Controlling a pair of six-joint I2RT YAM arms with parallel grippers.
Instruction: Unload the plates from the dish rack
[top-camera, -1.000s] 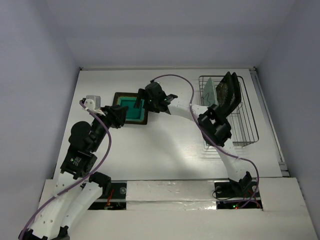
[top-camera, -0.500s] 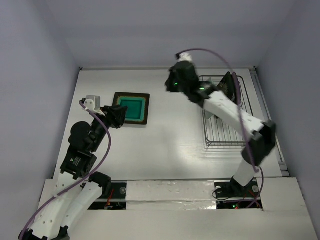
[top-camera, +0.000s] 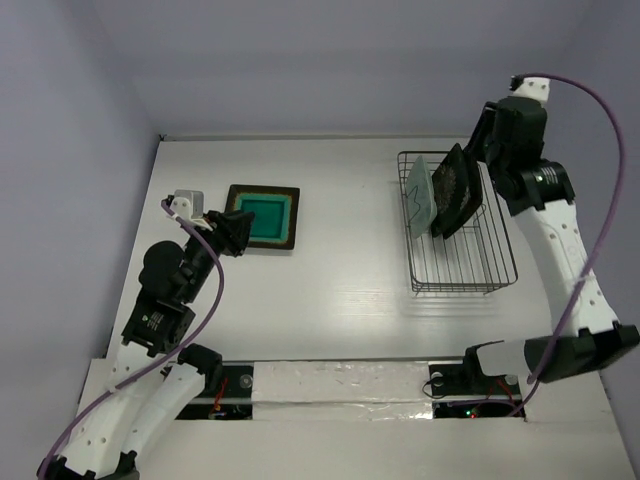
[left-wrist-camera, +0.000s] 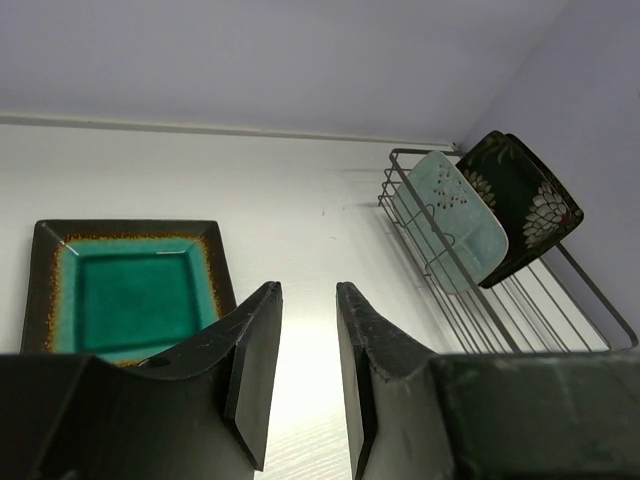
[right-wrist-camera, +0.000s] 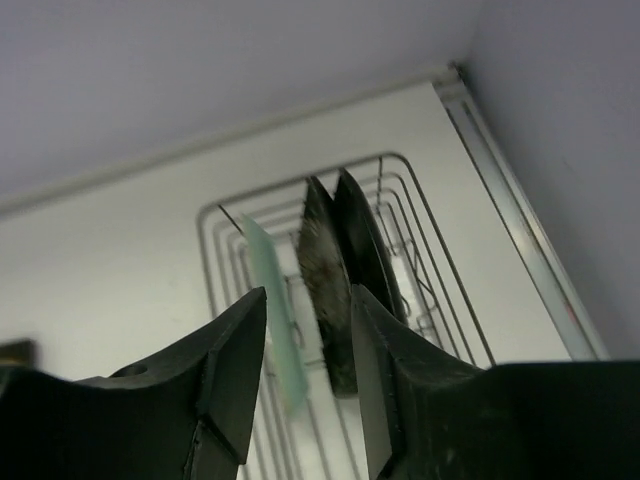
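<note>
The black flowered plate (top-camera: 463, 163) (right-wrist-camera: 336, 240) stands next to the pale mint plate in the dish rack. Next, I close my right gripper on the black plate's top edge.
A teal-centred square plate (top-camera: 262, 217) (left-wrist-camera: 135, 290) lies flat on the table at the left. My left gripper (top-camera: 240, 229) (left-wrist-camera: 308, 292) hovers at its near left edge, jaws a little apart with nothing between them. The wire dish rack (top-camera: 462, 262) (left-wrist-camera: 470, 300) (right-wrist-camera: 425, 205) stands at the right. It holds a pale mint plate (top-camera: 421, 190) (left-wrist-camera: 455, 222) (right-wrist-camera: 285, 340) and two black flowered plates (top-camera: 455, 190) (left-wrist-camera: 522, 198) (right-wrist-camera: 335, 290) on edge. My right gripper (top-camera: 482, 148) (right-wrist-camera: 308, 300) hangs above the rack's far right end, open and empty, looking down on the plates' rims.
The white table (top-camera: 340, 270) is walled in at the back and both sides. A metal rail (top-camera: 532, 230) runs along its right edge beside the rack. My right arm arches high over the rack's right side.
The right arm let go of the teal plate at the left and swung across to above the rack at the right. The left arm stayed put.
</note>
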